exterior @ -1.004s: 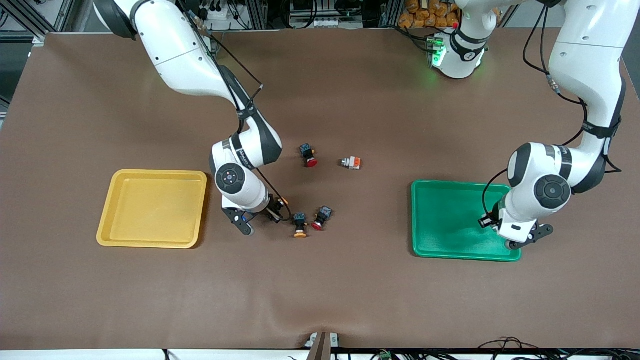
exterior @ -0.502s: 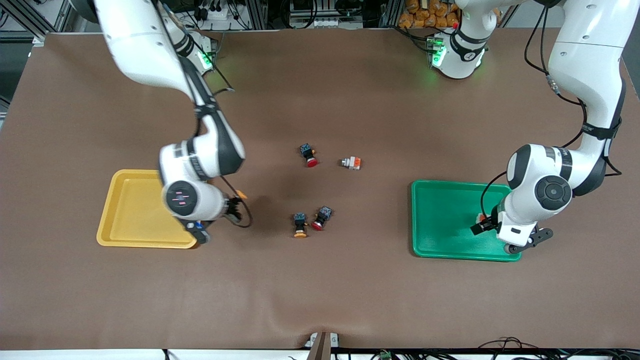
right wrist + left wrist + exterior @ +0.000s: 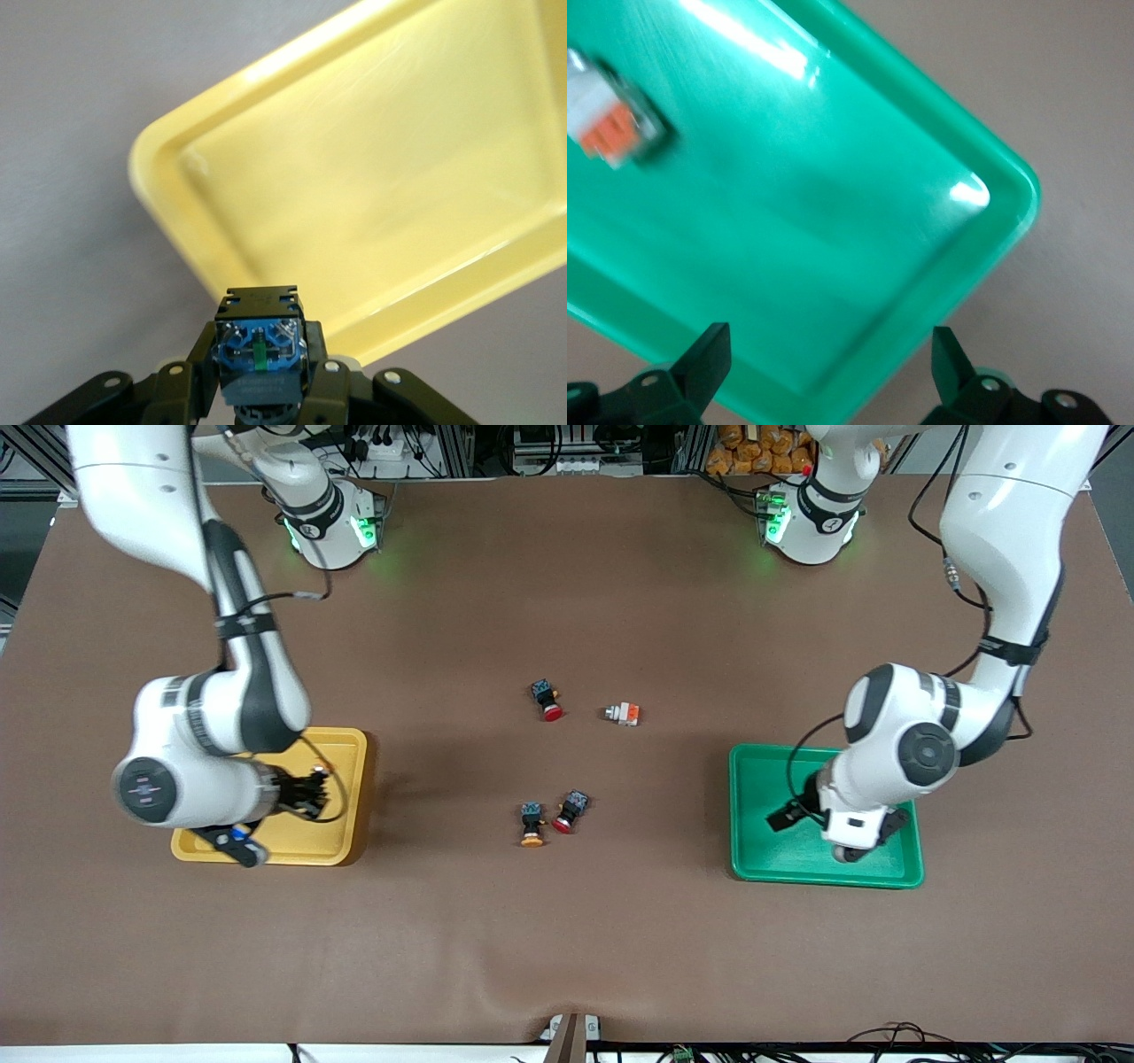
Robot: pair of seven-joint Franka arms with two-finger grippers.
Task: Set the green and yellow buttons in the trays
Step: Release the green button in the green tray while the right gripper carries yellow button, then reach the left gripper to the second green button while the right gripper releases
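My right gripper is going to set the black-blue button down in the middle of the yellow tray [image 3: 266, 793] [image 3: 385, 159], where I need to then let it go.
My right gripper [image 3: 260, 359] is shut on a button with a black-blue body [image 3: 258, 341], its cap hidden. It hangs over the near edge of the yellow tray [image 3: 347, 779], which has nothing in it [image 3: 381, 168]. My left gripper [image 3: 828, 350] stands open over the near end of the green tray [image 3: 762, 850]. A whitish-grey button with an orange block [image 3: 613, 124] lies in that tray [image 3: 833, 221]; the left arm hides it in the front view. On the mid table lie another whitish-grey button [image 3: 623, 713] and a yellow-orange capped button [image 3: 532, 824].
Two red-capped black buttons lie on the brown table: one [image 3: 547, 700] beside the whitish-grey button, one [image 3: 570, 811] touching or almost touching the yellow-orange capped one. The arms' bases stand along the table edge farthest from the front camera.
My right arm carried its button from the mid table to the yellow tray. My left gripper opened over the green tray and let go of the whitish-grey button, then rose and moved aside.
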